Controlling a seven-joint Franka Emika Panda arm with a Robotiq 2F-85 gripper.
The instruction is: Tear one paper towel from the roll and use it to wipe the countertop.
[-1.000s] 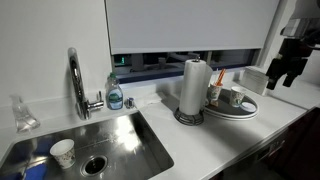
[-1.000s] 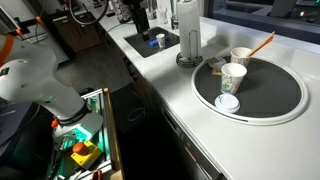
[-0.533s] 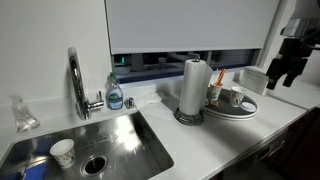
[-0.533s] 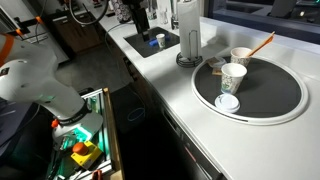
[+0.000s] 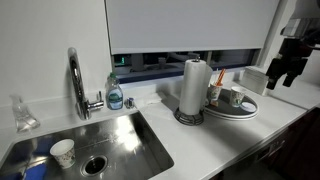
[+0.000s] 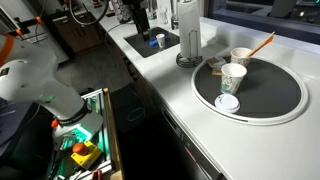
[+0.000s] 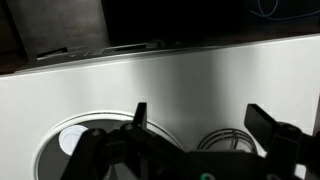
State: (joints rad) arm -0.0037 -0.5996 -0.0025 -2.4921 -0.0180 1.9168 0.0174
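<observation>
The upper part of the paper's loose edge [image 5: 209,70], on the side of the roll next to the grey tray, is the place my gripper will close on.
The roll [image 5: 193,88] stands upright on its dark round holder base on the white countertop [image 5: 215,140], between the sink and the grey tray. It also shows in an exterior view [image 6: 188,40]. My gripper [image 5: 279,76] hangs high at the right edge of the view, well to the right of the roll. In the wrist view its fingers [image 7: 200,118] are spread wide with nothing between them, over the white counter and the tray rim.
A round grey tray [image 6: 280,100] holds paper cups [image 6: 232,78] and a stick. A steel sink [image 5: 100,145] with a paper cup in it, a faucet [image 5: 76,82] and a soap bottle [image 5: 115,92] are beside the roll. The counter has a white front edge [image 6: 160,105], with dark cabinets below it.
</observation>
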